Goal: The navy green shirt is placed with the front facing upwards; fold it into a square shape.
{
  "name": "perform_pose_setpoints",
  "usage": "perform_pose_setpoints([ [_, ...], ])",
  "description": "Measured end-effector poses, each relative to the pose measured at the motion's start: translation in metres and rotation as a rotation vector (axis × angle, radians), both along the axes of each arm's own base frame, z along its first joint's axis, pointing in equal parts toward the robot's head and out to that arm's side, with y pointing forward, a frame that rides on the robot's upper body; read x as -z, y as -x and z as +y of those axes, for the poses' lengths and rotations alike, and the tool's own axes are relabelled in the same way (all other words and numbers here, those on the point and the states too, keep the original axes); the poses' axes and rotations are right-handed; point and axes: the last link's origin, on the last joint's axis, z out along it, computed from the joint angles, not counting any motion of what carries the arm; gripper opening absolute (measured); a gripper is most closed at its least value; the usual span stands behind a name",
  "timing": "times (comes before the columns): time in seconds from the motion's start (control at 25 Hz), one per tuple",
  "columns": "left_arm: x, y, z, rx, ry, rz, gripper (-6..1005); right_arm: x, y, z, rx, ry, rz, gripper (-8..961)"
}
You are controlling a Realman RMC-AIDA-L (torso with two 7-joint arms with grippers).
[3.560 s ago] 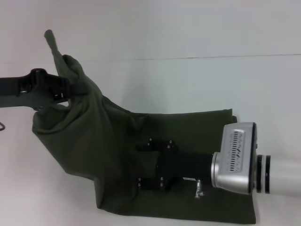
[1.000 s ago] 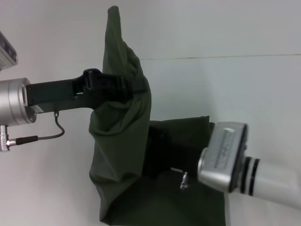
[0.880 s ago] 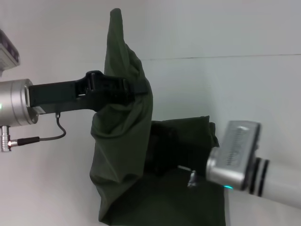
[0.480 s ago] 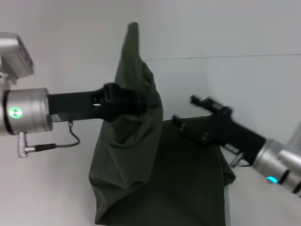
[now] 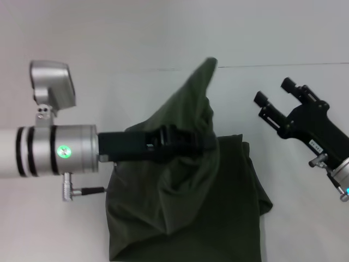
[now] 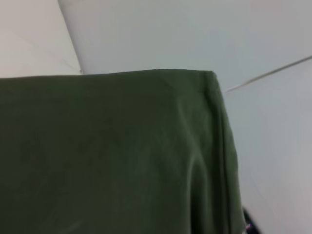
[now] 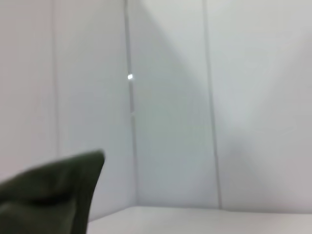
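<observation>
My left gripper is going to release its hold on the raised fold, now held above the flat part, on the flat shirt's edge [image 5: 258, 170], the one that is nearest to my right gripper.
The navy green shirt [image 5: 185, 218] lies on the white table [image 5: 308, 229], plain fabric showing and no lettering in view. One edge is lifted into a peak near the middle. My left gripper [image 5: 203, 143] reaches in from the left and is shut on that raised fold, above the flat part. Green cloth [image 6: 107, 156] fills most of the left wrist view. My right gripper [image 5: 272, 91] hovers to the right of the shirt, off the cloth, open with nothing between its fingers. A shirt corner [image 7: 44, 195] shows in the right wrist view.
White table surface surrounds the shirt on the left, far side and right. A seam line [image 5: 272, 66] runs across the far side. The left arm's silver wrist [image 5: 60, 150] with a cable plug hangs over the left part of the table.
My left gripper carried the lifted fold to the right, over the flat part of the shirt, and lowered it. My right gripper left the cloth and rose away to the right.
</observation>
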Motion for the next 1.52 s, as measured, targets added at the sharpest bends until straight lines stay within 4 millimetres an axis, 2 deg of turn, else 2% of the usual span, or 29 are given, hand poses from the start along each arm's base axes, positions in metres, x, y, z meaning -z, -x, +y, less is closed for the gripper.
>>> perform_pose_setpoints([
  [0.28, 0.029, 0.001, -0.006, -0.016, 0.012, 0.008, 24, -0.003, -0.001, 0.002, 0.016, -0.019, 0.009, 777],
  [0.68, 0.051, 0.003, -0.01, -0.046, 0.012, 0.017, 32, -0.003, -0.001, 0.004, 0.018, -0.021, 0.01, 776],
  [0.92, 0.055, 0.007, -0.011, -0.059, 0.002, 0.035, 81, -0.005, -0.002, 0.002, 0.025, -0.034, 0.022, 777],
  [1.04, 0.052, 0.01, -0.013, -0.057, 0.002, 0.026, 288, -0.005, -0.002, 0.002, 0.027, -0.033, 0.028, 777],
  [1.12, 0.048, 0.012, -0.013, -0.048, 0.003, 0.023, 389, -0.005, -0.002, 0.002, 0.029, -0.026, 0.035, 777],
  [1.2, 0.035, 0.016, -0.014, -0.01, -0.003, 0.021, 490, -0.005, -0.003, 0.002, 0.03, -0.008, 0.047, 777],
  [1.24, 0.035, 0.016, -0.014, -0.01, -0.003, 0.021, 505, -0.006, -0.003, 0.002, 0.031, 0.01, 0.057, 777],
  [1.52, -0.025, 0.041, -0.021, 0.236, -0.173, 0.09, 606, -0.014, -0.003, 0.007, -0.004, 0.24, 0.076, 777],
])
